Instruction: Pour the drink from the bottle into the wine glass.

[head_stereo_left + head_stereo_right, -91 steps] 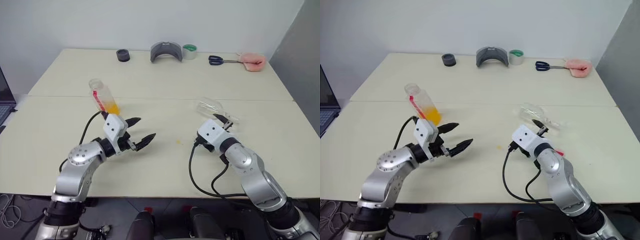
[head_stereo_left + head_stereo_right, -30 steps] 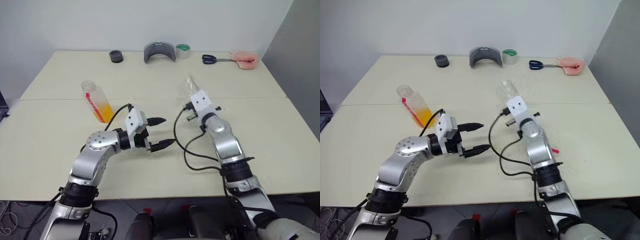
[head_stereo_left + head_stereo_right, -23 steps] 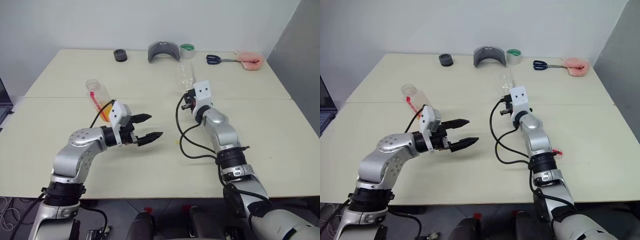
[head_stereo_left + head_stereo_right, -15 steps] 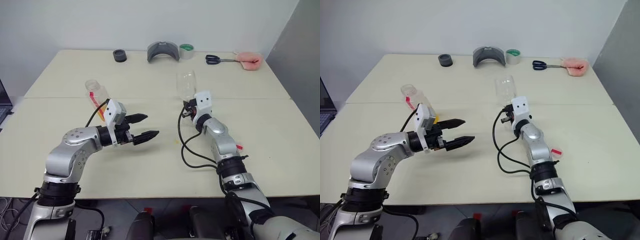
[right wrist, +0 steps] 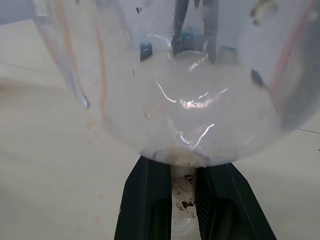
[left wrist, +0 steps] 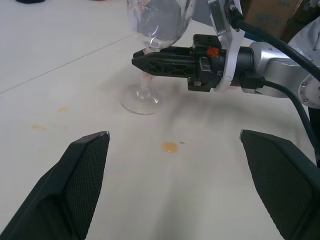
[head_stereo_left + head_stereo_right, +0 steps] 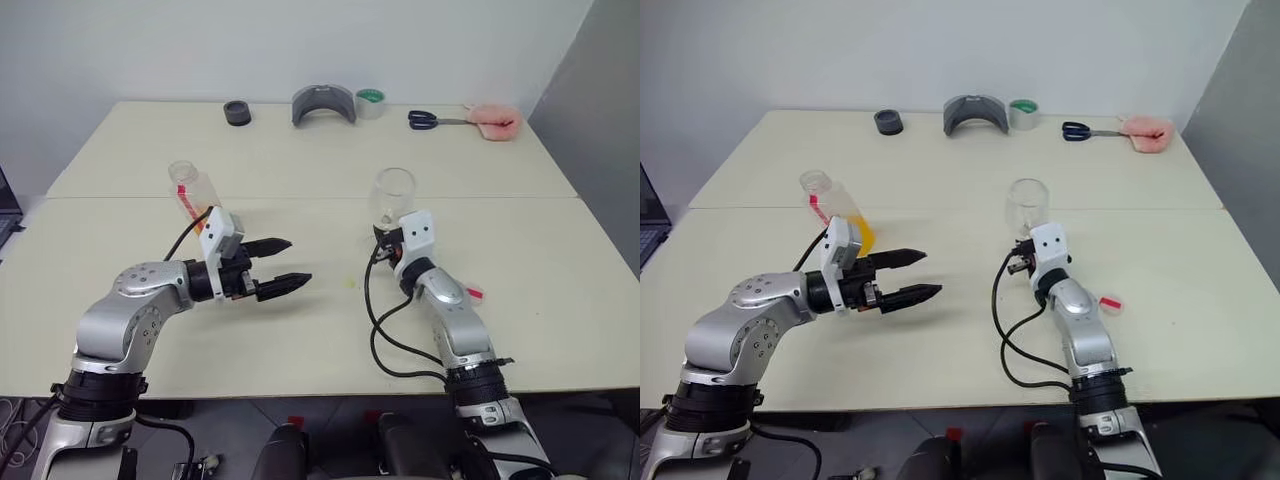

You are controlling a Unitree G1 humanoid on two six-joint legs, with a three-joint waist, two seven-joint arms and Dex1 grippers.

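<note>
I will release the wine glass, now upright at the table's middle, from my right gripper on the bare table (image 7: 318,247) between the bottle and the orange drop.
The wine glass (image 7: 393,192) stands upright at the table's middle, and its foot (image 6: 141,103) looks to rest on the surface. My right gripper (image 7: 385,233) is shut on its thin stem just under the bowl (image 5: 175,90), fingers (image 5: 150,200) level. The uncapped bottle (image 7: 190,188) stands to the left with the orange drink (image 7: 862,232) low in it. My left gripper (image 7: 281,264) hovers open and empty in front of the bottle, pointing toward the glass.
Along the far edge lie a black roll (image 7: 237,112), a grey curved piece (image 7: 323,104), a green tape roll (image 7: 371,102), scissors (image 7: 430,120) and a pink object (image 7: 495,120). A small red-and-white piece (image 7: 471,293) lies right of my right arm. An orange drop (image 6: 170,147) marks the table.
The right gripper has kept hold of the glass, which has moved toward the front and is upright at the table. The left gripper shifted slightly left, still open.
</note>
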